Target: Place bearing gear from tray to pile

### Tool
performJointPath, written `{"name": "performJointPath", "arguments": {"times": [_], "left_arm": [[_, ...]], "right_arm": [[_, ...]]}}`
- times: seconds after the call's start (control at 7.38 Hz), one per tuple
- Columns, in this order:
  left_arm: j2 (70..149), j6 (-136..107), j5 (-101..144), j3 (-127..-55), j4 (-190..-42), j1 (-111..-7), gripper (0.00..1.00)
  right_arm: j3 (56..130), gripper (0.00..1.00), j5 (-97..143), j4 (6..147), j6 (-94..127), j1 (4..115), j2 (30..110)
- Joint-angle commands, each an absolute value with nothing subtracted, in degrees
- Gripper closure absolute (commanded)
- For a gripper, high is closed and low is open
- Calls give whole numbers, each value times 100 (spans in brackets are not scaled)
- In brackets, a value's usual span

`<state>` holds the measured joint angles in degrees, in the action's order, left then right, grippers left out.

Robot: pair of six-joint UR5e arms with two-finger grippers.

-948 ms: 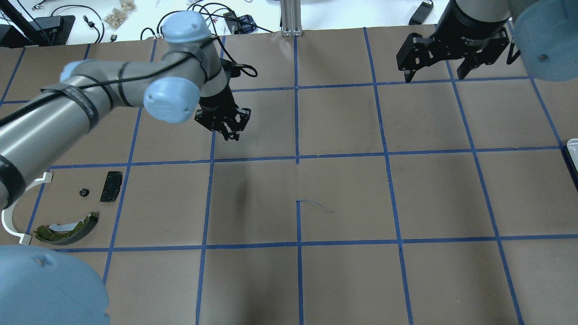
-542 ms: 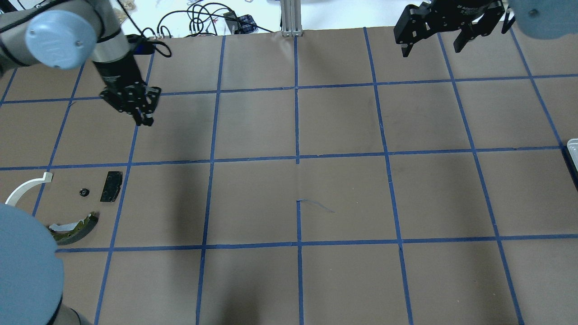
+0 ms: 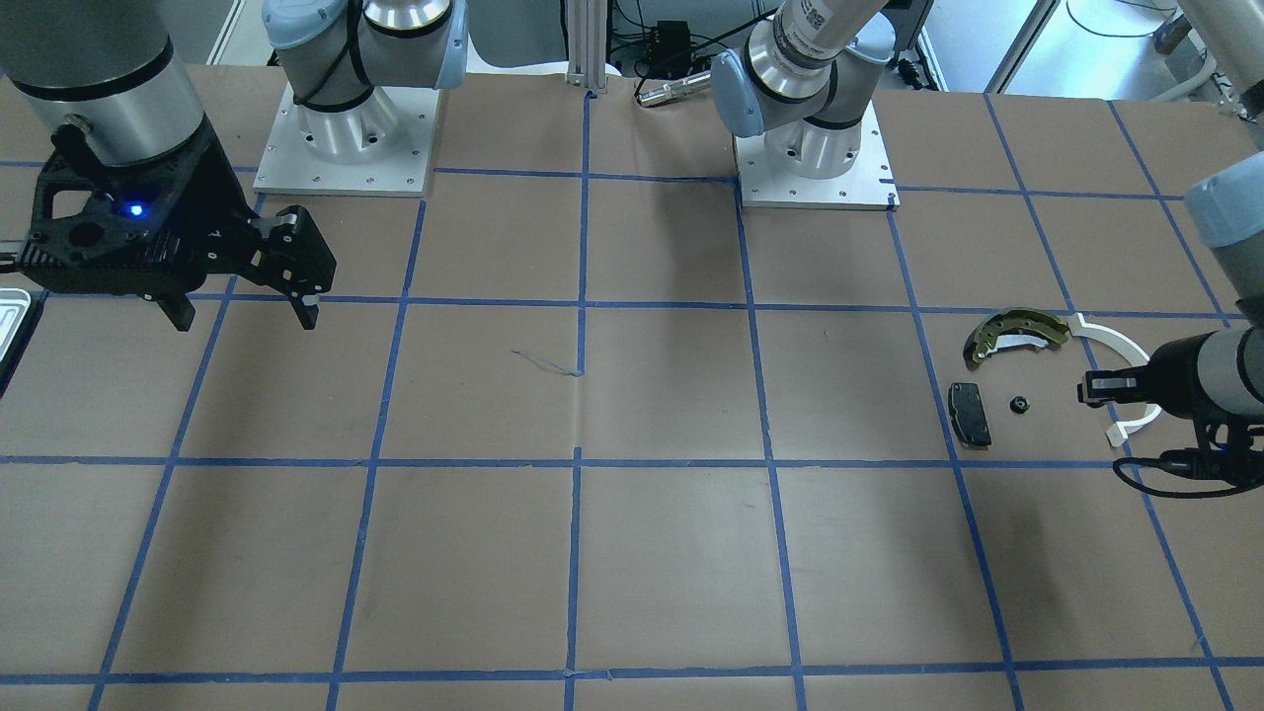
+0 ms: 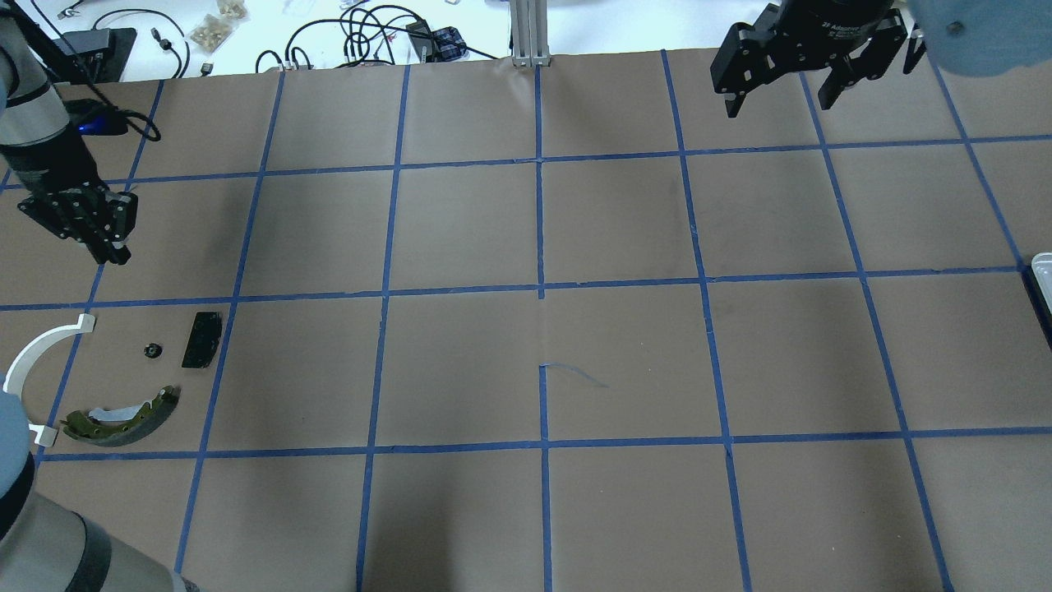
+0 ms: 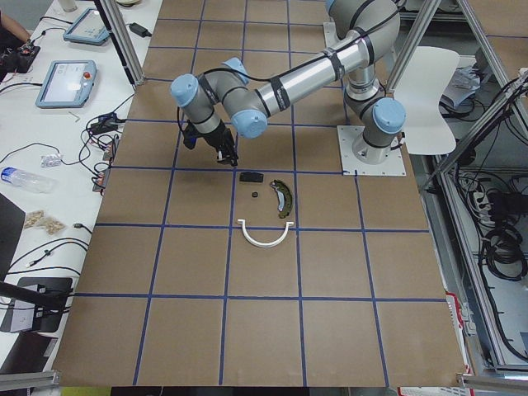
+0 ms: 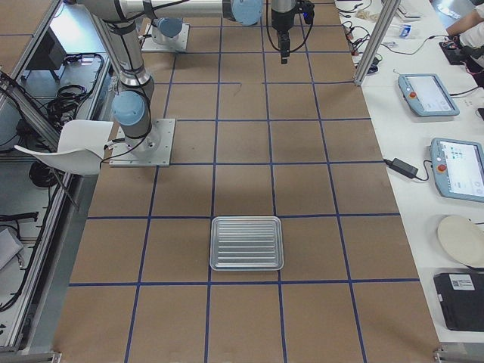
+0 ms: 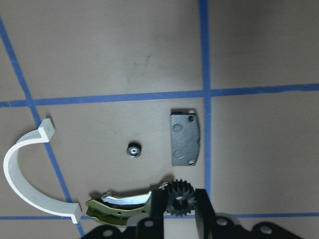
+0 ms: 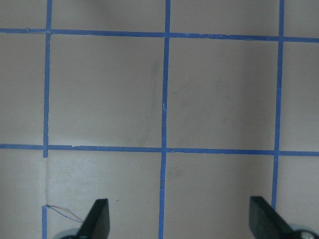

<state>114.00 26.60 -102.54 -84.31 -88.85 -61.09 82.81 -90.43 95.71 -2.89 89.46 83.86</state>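
Note:
My left gripper needs to release the bearing gear close beside the tiny black part (image 3: 1037,404) (image 7: 117,151), on that part's side facing the white plastic arc.
My left gripper (image 7: 179,211) is shut on a small black toothed bearing gear (image 7: 179,199) and holds it above the table. The pile lies just below it: an olive-gold brake shoe (image 7: 119,204), a white plastic arc (image 7: 20,184), a grey-black pad (image 7: 185,144) and a tiny black part (image 7: 133,150). In the overhead view the left gripper (image 4: 115,253) hangs just behind the pile's pad (image 4: 202,339) and shoe (image 4: 123,418). My right gripper (image 4: 777,103) is open and empty, high at the far right. The silvery tray (image 6: 246,243) lies at the table's right end, with nothing in it.
The table is brown paper with a blue tape grid. Cables and small items lie beyond the far edge (image 4: 370,33). The arm bases (image 3: 346,138) stand at the robot's side. Only the tray's rim (image 4: 1042,267) shows at the overhead view's right edge.
My left arm has swung left from the table's middle to just behind the pile. The right gripper has drifted slightly farther away and stayed open.

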Motion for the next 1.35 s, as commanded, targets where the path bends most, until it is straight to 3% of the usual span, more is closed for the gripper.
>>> {"name": "performJointPath", "arguments": {"times": [0.0, 0.41, 1.22], "left_arm": [[11539, 3161, -10301, -9076, -7768, -5827, 100], [11636, 3454, -10266, -9710, -7304, -5687, 100], [11830, 3603, -10309, -9931, -7059, -5511, 100]], "right_arm": [[8218, 0, -9044, 9222, -229, 8956, 8333], [8261, 0, -9141, 8868, -229, 8947, 8402], [8314, 0, -9114, 8921, -281, 8947, 8429]]}}
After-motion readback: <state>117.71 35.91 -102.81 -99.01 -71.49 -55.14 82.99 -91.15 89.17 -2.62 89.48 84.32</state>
